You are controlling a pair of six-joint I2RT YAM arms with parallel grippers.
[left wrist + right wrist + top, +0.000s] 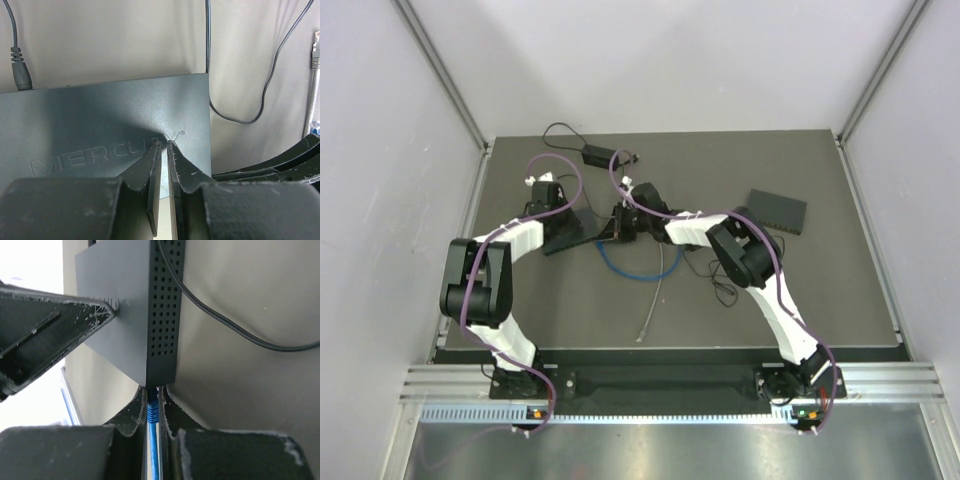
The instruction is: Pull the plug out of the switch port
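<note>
Next, I will drop the blue plug from my right gripper, from well above the table (pixel 647 199), by the far end of the grey network cable.
The dark Mercury switch (pixel 100 115) lies on the table at centre left in the top view (pixel 572 238). My left gripper (pixel 164 143) is shut, and its tips press down on the switch's top near the logo (pixel 553 212). My right gripper (pixel 154 390) is shut on the blue plug (pixel 153 407), which sits in a port on the switch's (pixel 162 315) near face. In the top view the right gripper (pixel 621 222) is at the switch's right end. The blue cable (pixel 625 268) loops toward the near side.
A black power lead (pixel 21 75) enters the switch's back, with its adapter (pixel 595 155) at the far edge. A thin black wire (pixel 235 112) and a grey network cable (pixel 655 300) lie right of the switch. A second dark switch (pixel 777 211) sits at the far right.
</note>
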